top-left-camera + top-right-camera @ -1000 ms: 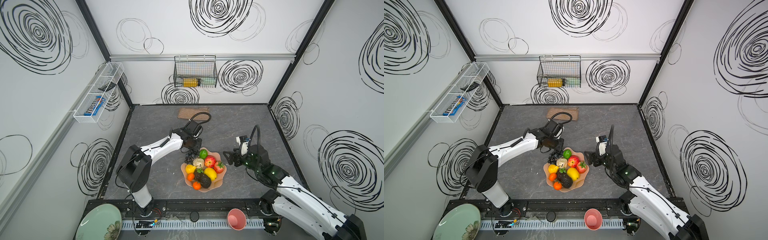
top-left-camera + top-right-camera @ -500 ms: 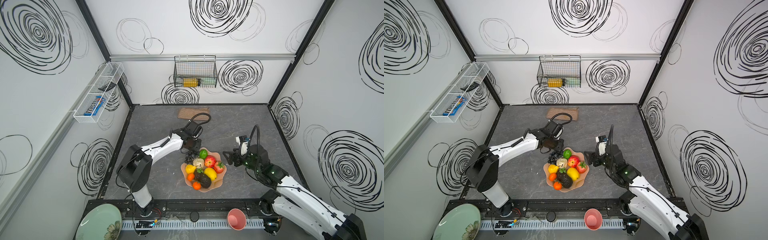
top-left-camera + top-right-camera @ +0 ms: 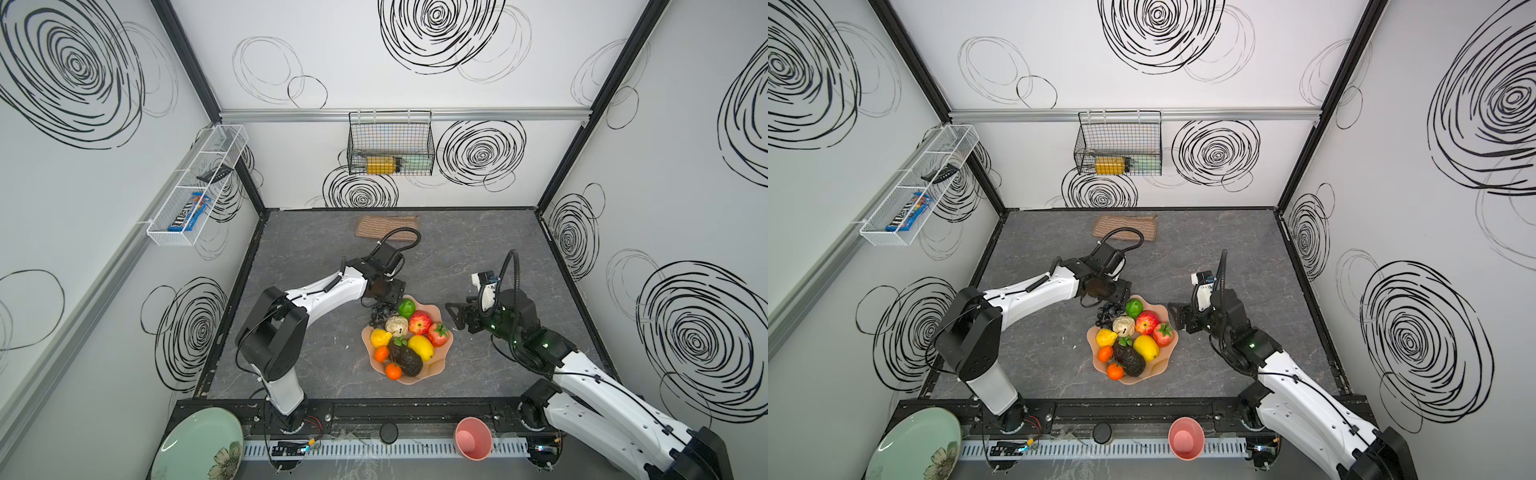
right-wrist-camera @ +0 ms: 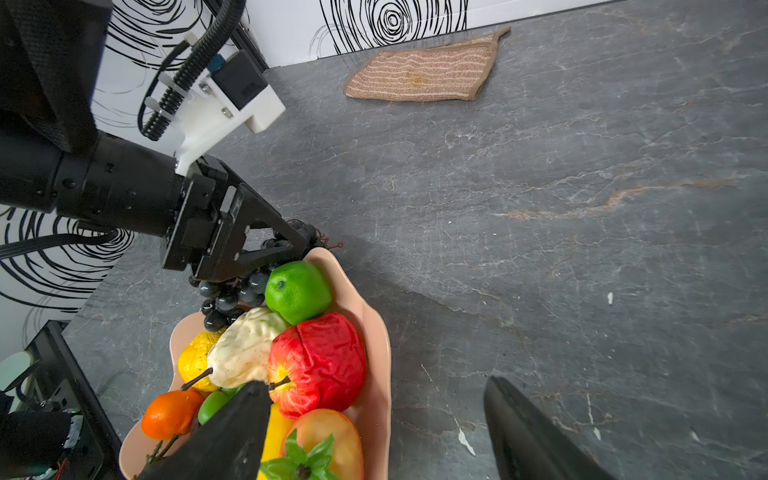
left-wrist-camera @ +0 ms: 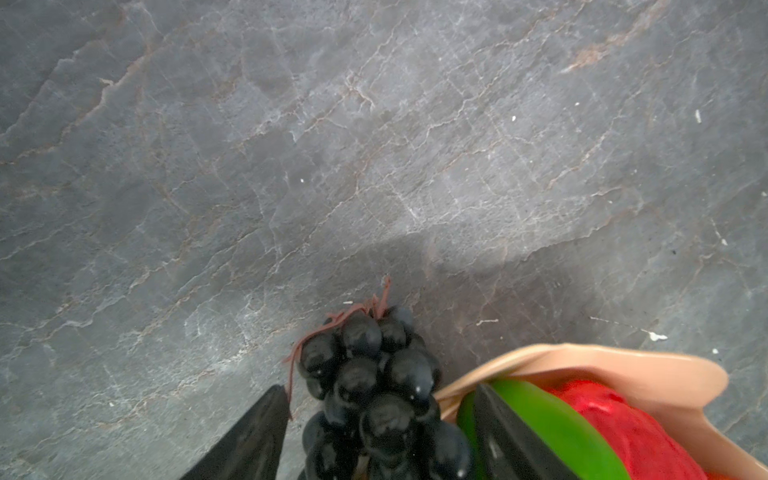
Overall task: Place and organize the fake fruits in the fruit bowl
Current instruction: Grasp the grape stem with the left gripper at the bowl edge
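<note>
My left gripper needs to close on the middle grapes [image 5: 387, 425], lift the black grape bunch and set it lower inside the bowl, because the bunch lies partly outside the bowl's rim.
The peach-pink fruit bowl [image 3: 436, 365] [image 4: 376, 374] holds a lime [image 3: 407, 308], apple [image 3: 419, 322], tomato [image 3: 438, 334], pear [image 3: 397, 325], lemons [image 3: 420, 347], oranges [image 3: 381, 353] and an avocado [image 3: 405, 359]. A black grape bunch [image 3: 380, 314] [image 5: 374, 386] lies across the bowl's far-left rim, partly outside it. My left gripper [image 3: 383, 303] [image 5: 380, 388] is open astride the grapes, one finger clear of them and the other against the lime [image 5: 552, 419]. My right gripper [image 3: 452, 318] [image 4: 374, 415] hangs open and empty by the bowl's right rim.
A tan woven mat [image 3: 386, 226] lies near the back wall. A pink cup [image 3: 473, 438] and a pale green plate [image 3: 199, 446] sit in front, off the table. A wire basket [image 3: 390, 149] and a white shelf [image 3: 195, 187] hang on the walls.
The left gripper's jaws have spread apart around the grape bunch, which stays at the bowl's rim. The right arm has held still.
</note>
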